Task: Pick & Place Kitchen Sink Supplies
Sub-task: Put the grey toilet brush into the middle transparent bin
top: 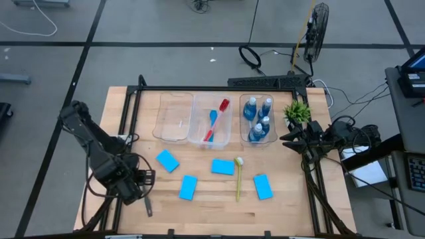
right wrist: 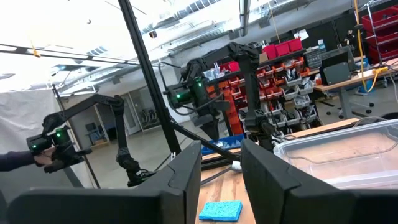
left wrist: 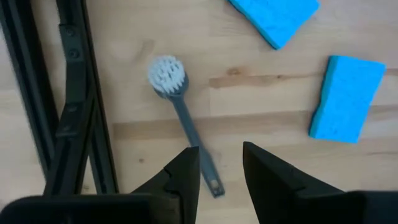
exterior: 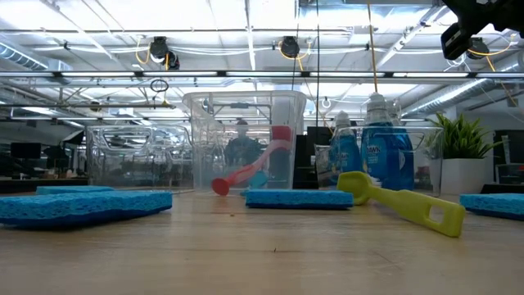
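Next, I line up with the grey brush's slanting handle, as my left gripper hangs over the end of it, and grip it below the brush's bristle head (left wrist: pixel 180 104).
A grey brush (left wrist: pixel 186 124) with a whitish bristle head lies flat on the wood near the table's near-left corner, also in the high view (top: pixel 147 203). My left gripper (left wrist: pixel 221 171) hangs open above its handle end, pointing down, touching nothing. Several blue sponges (top: pixel 188 187) and a yellow-green brush (top: pixel 238 179) lie flat on the table. Red and blue brushes (top: pixel 214 121) lean in the middle bin. Blue bottles (top: pixel 257 119) stand in the right bin. My right gripper (right wrist: pixel 221 168) waits open at the table's right edge, raised.
Three clear bins (top: pixel 174 116) stand in a row at the far side, the left one empty. A small green plant (top: pixel 297 111) stands right of them. Black frame bars (left wrist: pixel 68 99) run close beside the grey brush. Bare wood lies between the sponges.
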Controlling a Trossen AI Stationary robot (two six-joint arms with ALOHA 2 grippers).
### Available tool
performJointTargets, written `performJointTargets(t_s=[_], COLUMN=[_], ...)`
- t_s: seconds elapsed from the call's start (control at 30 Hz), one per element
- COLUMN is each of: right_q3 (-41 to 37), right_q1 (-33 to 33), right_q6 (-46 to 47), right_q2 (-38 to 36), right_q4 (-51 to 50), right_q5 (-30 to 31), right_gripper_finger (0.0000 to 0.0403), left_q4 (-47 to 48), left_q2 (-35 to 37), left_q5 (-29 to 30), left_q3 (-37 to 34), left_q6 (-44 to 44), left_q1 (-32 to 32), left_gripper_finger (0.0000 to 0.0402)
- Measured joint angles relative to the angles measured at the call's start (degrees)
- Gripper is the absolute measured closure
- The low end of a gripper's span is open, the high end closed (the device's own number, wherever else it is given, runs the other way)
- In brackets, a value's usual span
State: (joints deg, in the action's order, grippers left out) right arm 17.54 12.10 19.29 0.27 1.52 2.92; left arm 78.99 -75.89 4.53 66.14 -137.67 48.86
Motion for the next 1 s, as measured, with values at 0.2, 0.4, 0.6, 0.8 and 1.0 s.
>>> performJointTargets(t_s=[0.2,0.4,0.6,0.8,1.0], right_q3=[0.0,0.0,0.0,0.0,0.0], right_q1=[0.0,0.0,0.0,0.0,0.0], right_q6=[0.0,0.0,0.0,0.0,0.0], right_q2=[0.0,0.0,0.0,0.0,0.0], right_q4=[0.0,-0.1,-1.6,-4.4,-4.4], right_q5=[0.0,0.0,0.0,0.0,0.0], right_gripper_finger=[0.0303,0.0303,0.0303,0.0303,0.0303], left_q4=[-3.5,-5.9,-7.8,-15.3,-21.8], left_q2=[0.2,0.2,0.2,0.6,0.6], left_q5=[-0.3,-1.9,-1.9,-2.0,-1.9], left_q3=[-5.1,-8.3,-10.6,-15.1,-19.2], left_q6=[0.6,0.9,1.1,1.0,0.6], left_q1=[-0.1,-0.1,-0.1,-0.1,-0.1], left_gripper_finger=[0.0280,0.0279,0.0279,0.0279,0.0279])
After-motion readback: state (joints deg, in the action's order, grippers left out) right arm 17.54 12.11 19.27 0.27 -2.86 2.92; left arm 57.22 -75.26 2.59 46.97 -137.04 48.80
